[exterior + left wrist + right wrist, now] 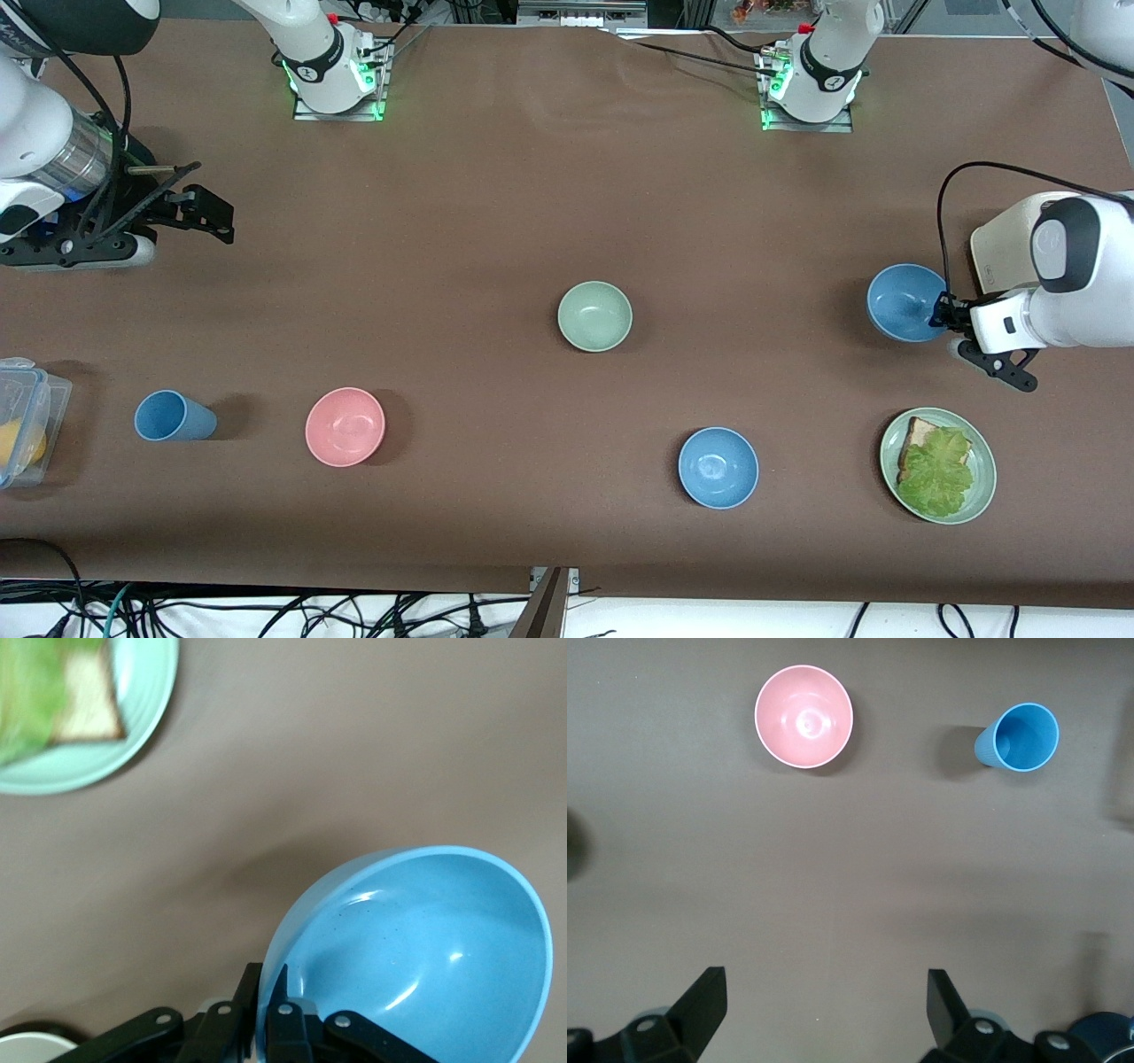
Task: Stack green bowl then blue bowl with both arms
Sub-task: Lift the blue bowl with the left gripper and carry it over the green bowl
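My left gripper needs to let go of the blue bowl inside the green bowl (595, 315) near the middle of the table.
The green bowl (594, 315) stands alone near the middle of the table. One blue bowl (905, 302) is at the left arm's end, and my left gripper (944, 313) is shut on its rim. In the left wrist view one finger is inside the blue bowl (425, 957) and one outside, where the left gripper (270, 992) pinches the rim. A second blue bowl (718, 467) sits nearer the front camera than the green bowl. My right gripper (208, 206) waits open at the right arm's end; in its wrist view the right gripper (827, 1001) holds nothing.
A pink bowl (345, 426) and a blue cup (174, 416) stand toward the right arm's end. A green plate (983, 483) with a lettuce sandwich lies near the held blue bowl, closer to the front camera. A clear plastic box (27, 416) sits at the table's edge.
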